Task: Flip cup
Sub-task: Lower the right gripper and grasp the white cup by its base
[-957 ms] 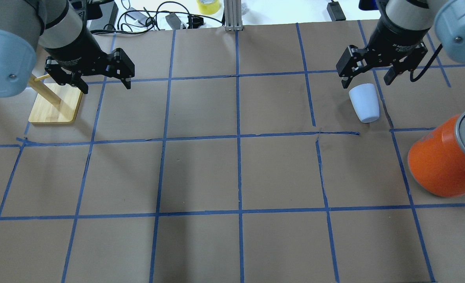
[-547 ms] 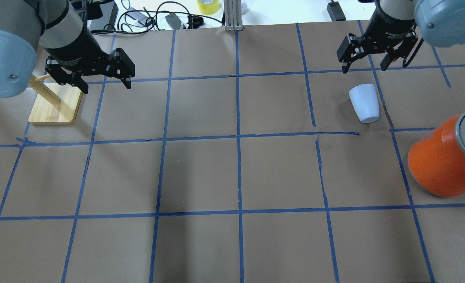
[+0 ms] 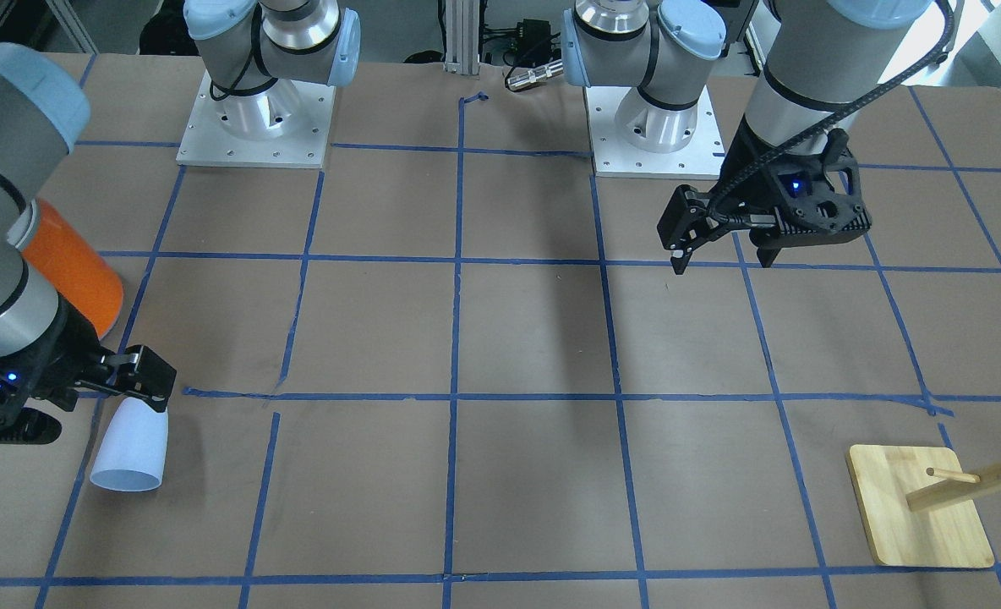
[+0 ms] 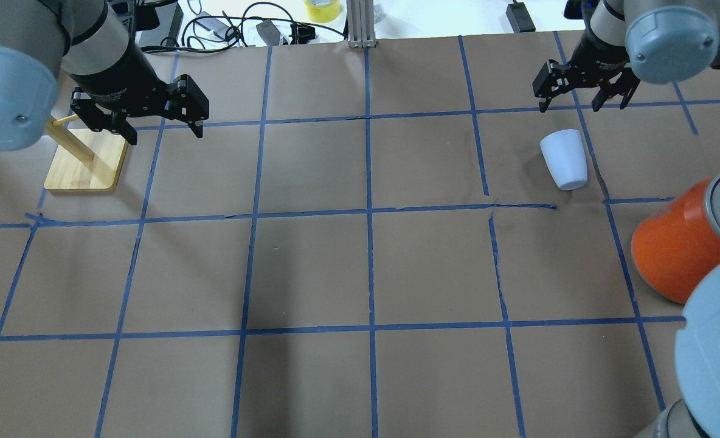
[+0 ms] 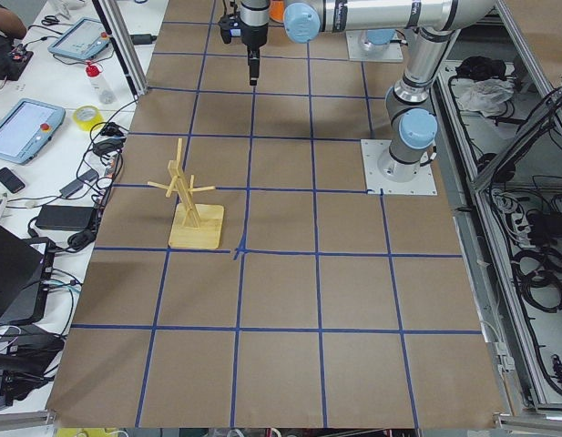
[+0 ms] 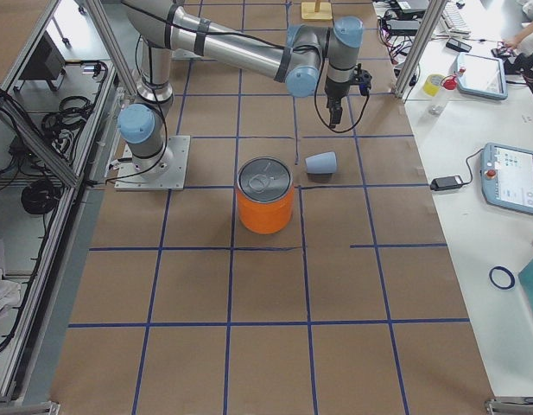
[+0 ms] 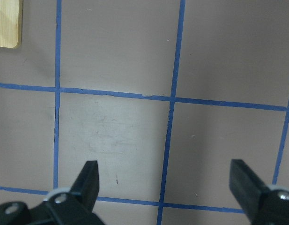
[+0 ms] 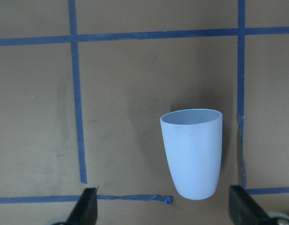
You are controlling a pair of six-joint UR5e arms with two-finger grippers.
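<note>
The lying cup is next, and my right gripper will go down to it and close on the middle of its body (image 3: 135, 442) (image 8: 193, 155), between the cup's rim and bottom.
The cup (image 4: 564, 159) is a small pale lavender-blue tumbler that lies on its side on the brown paper at the right, its rim pointing away from the robot's base. It also shows in the front view (image 3: 133, 448), the right side view (image 6: 321, 162) and the right wrist view (image 8: 193, 152). My right gripper (image 4: 582, 106) is open and empty, held above the cup and apart from it. It also shows in the front view (image 3: 86, 419) and its own wrist view (image 8: 164, 211). My left gripper (image 4: 165, 135) is open and empty, far away at the left (image 3: 723, 264) (image 7: 166, 183).
A large orange can (image 4: 670, 255) (image 6: 264, 203) with a silver lid (image 3: 69, 271) stands right of the cup. A wooden peg stand (image 4: 86, 164) stands under the left arm (image 3: 919, 507). Cables and a yellow tape roll (image 4: 322, 9) lie beyond the far edge.
The right gripper has moved away from the overhead camera and slightly right, still open. The right arm's elbow now shows at that view's lower right. The cup and the left arm have not moved.
</note>
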